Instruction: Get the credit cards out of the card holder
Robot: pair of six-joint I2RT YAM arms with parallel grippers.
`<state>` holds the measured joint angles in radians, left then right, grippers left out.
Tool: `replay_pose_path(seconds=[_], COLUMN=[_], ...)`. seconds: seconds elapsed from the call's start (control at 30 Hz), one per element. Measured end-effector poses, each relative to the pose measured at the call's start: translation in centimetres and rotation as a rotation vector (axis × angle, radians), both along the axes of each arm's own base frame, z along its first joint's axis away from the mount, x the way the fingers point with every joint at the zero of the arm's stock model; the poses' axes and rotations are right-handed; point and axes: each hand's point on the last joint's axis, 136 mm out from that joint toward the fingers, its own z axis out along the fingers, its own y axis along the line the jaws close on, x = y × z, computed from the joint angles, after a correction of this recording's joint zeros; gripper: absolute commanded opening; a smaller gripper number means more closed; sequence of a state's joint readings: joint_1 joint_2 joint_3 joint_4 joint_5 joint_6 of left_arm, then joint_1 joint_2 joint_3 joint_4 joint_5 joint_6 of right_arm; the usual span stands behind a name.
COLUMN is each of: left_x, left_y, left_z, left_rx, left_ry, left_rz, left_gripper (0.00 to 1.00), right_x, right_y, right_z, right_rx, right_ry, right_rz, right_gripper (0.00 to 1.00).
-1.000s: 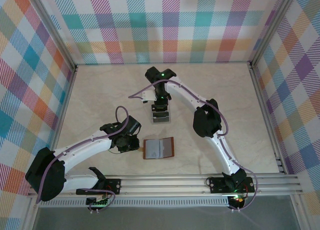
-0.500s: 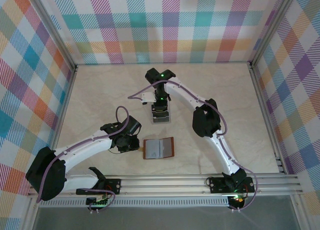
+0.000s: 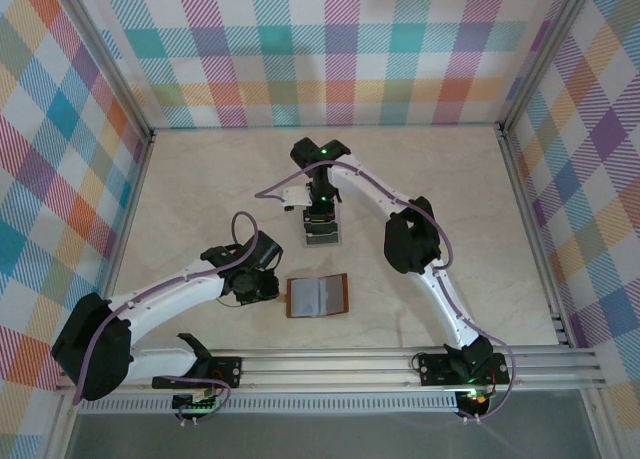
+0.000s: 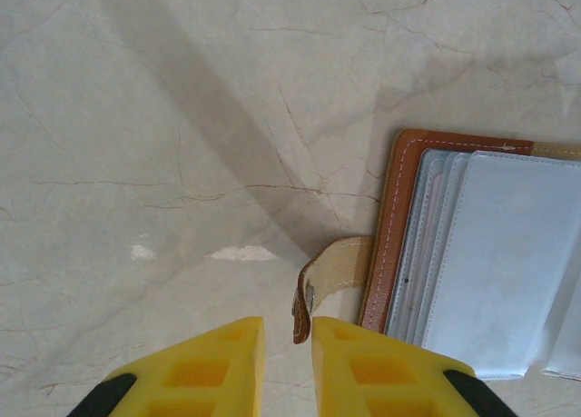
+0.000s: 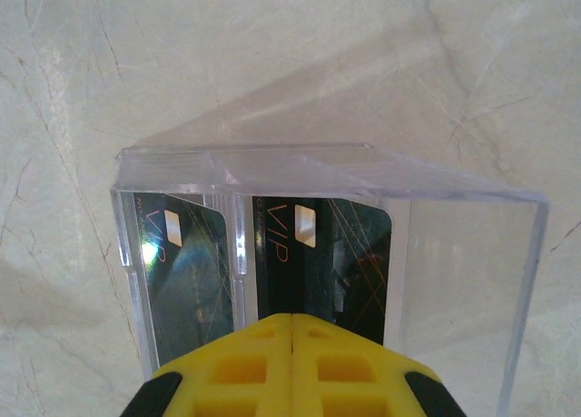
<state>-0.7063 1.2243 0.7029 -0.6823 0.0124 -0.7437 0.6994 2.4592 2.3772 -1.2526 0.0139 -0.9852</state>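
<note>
Next, I open my right gripper, which is shut over the middle of the dark card's side, and take the card by its edge (image 5: 390,272) beside the stand's empty part.
The reddish-brown card holder (image 3: 317,295) lies open on the table, its greyish clear pockets (image 4: 495,253) facing up. Its snap tab (image 4: 331,263) curls up at the left edge. My left gripper (image 4: 288,322) (image 3: 272,287) sits at that edge with its jaws a narrow gap apart; the tab's tip hangs in the gap, unclamped. Two dark credit cards with gold "VIP" lettering (image 5: 186,263) (image 5: 327,244) stand in a clear plastic stand (image 5: 454,253) (image 3: 321,237). My right gripper (image 5: 291,317) (image 3: 320,224) hovers shut over the right card, holding nothing.
Marble-patterned tabletop (image 3: 200,189) bounded by plaid walls (image 3: 330,49) at the back and sides. An aluminium rail (image 3: 340,364) runs along the near edge. Open floor lies to the left and right of both arms.
My right gripper has closed its jaws above the stand. The left arm and the card holder have not moved.
</note>
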Motion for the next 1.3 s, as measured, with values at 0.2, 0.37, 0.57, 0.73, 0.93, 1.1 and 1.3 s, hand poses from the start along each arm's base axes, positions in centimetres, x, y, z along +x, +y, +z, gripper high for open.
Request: replay_pose_path(seconds=[0.2,0.37,0.57,0.73,0.93,1.1,1.3], left_x=[0.0,0.0,0.1,0.1,0.4,0.3,0.3], left_y=[0.0,0.0,0.1,0.1,0.3,0.8,1.0], left_z=[0.0,0.0,0.0,0.1,0.5,0.4,0.3], left_rx=[0.000,0.000,0.002,0.002,0.002,0.010,0.014], left_ry=[0.000,0.000,-0.003,-0.010,-0.032,-0.037,-0.032], left_rz=[0.001,0.001,0.002,0.003,0.010,0.019,0.025], left_gripper=[0.21,0.21,0.21,0.22,0.23,0.23,0.23], right_x=[-0.1,-0.4,-0.5,0.2,0.9,1.0,1.0], right_y=[0.0,0.1,-0.4,-1.0,-1.0,-0.7,-0.5], right_z=[0.0,0.1,1.5,3.1,3.2,3.1,2.1], right_rx=[0.001,0.013,0.060,0.105,0.129,0.144,0.140], right_ry=[0.005,0.019,0.036,0.020,0.006,0.007,0.023], right_rz=[0.001,0.003,-0.004,-0.008,0.003,0.010,0.011], right_gripper=[0.00,0.00,0.13,0.30,0.38,0.38,0.38])
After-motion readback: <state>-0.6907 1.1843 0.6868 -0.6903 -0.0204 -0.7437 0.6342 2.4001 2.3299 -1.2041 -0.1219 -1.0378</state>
